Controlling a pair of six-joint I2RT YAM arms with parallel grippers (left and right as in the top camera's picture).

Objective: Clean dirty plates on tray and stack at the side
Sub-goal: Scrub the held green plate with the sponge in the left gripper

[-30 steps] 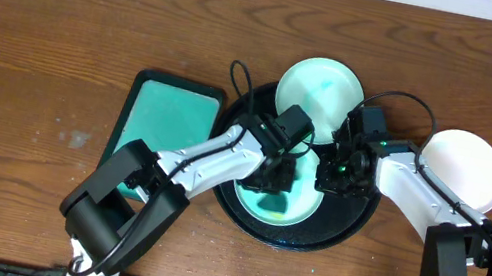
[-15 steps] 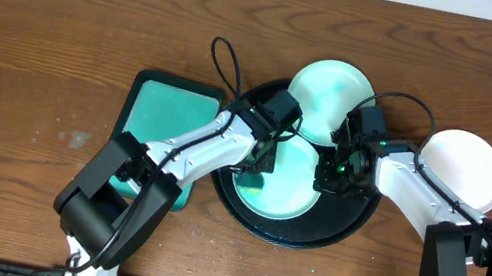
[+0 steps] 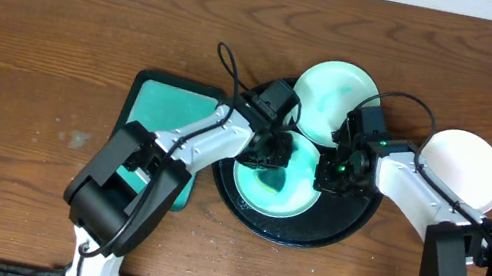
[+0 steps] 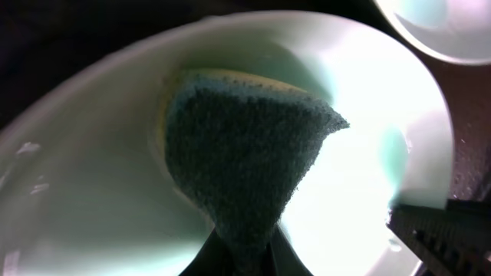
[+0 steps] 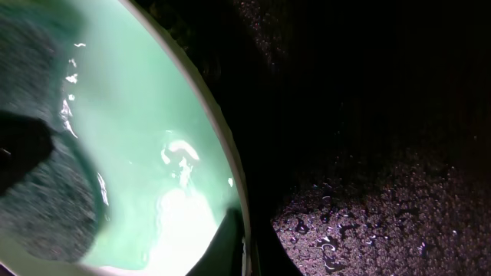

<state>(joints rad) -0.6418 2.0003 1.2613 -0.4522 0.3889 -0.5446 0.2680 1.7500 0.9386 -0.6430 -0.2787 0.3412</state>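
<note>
My left gripper will let go of the dark blue sponge around the middle of the rectangular teal tray (image 3: 154,152).
On the black tray (image 3: 355,213) lies a pale mint plate (image 3: 282,190) with teal smears. My left gripper (image 3: 273,155) is shut on a dark blue sponge (image 4: 245,153), which presses on this plate's inside (image 4: 92,199). From the right, my right gripper (image 3: 331,173) is shut on the plate's rim (image 5: 230,165), one finger inside and one outside. The plate's wet green surface (image 5: 146,107) glistens in the right wrist view. A second mint plate (image 3: 333,95) rests at the tray's back edge. A white plate (image 3: 469,169) sits on the table to the right, off the tray.
A rectangular teal tray (image 3: 162,123) lies left of the black tray, partly under my left arm. The black tray's surface (image 5: 368,199) is wet with droplets. Bare wooden table (image 3: 65,15) surrounds everything.
My left gripper has swept the sponge across the mint plate, from its middle toward the left and back. The right gripper has kept its hold on the rim without moving.
</note>
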